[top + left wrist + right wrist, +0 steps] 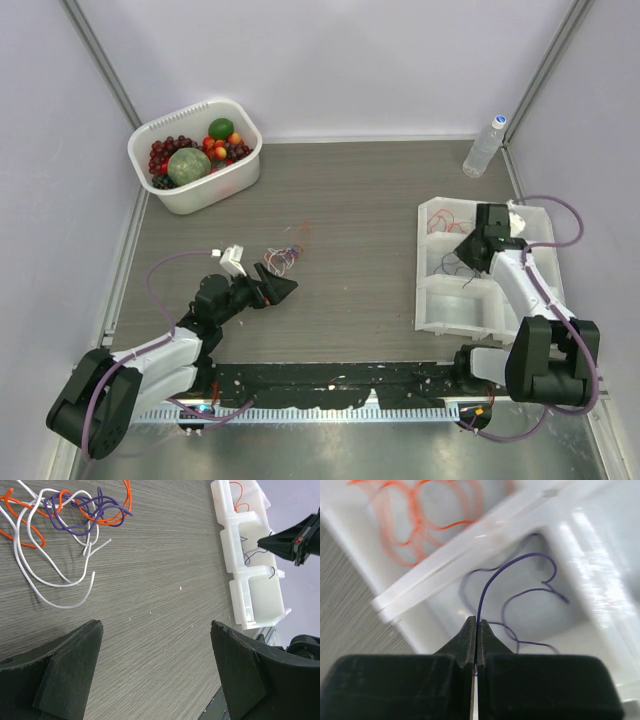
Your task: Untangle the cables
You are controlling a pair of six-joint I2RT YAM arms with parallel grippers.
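Next, the left gripper needs to close on the far part of the orange cable (pixel 307 226), where it pokes out behind the white and purple cables.
A small tangle of thin white, orange and purple cables (pixel 283 258) lies on the wooden table; in the left wrist view it (pixel 75 515) sits at the top left. My left gripper (pixel 277 290) is open and empty just short of it, low over the table (pixel 155 626). My right gripper (pixel 468 250) hovers over the middle compartment of a white divided tray (pixel 455 312). It is shut (pixel 476 623) on a thin purple cable (pixel 540 554) that curls down into that compartment. Orange cables (pixel 415 525) lie in the neighbouring compartment.
A white basket of fruit (pixel 195 155) stands at the back left. A water bottle (pixel 485 145) stands at the back right, beyond the tray. The tray (pixel 250 587) and my right gripper (pixel 290 542) show at the right of the left wrist view.
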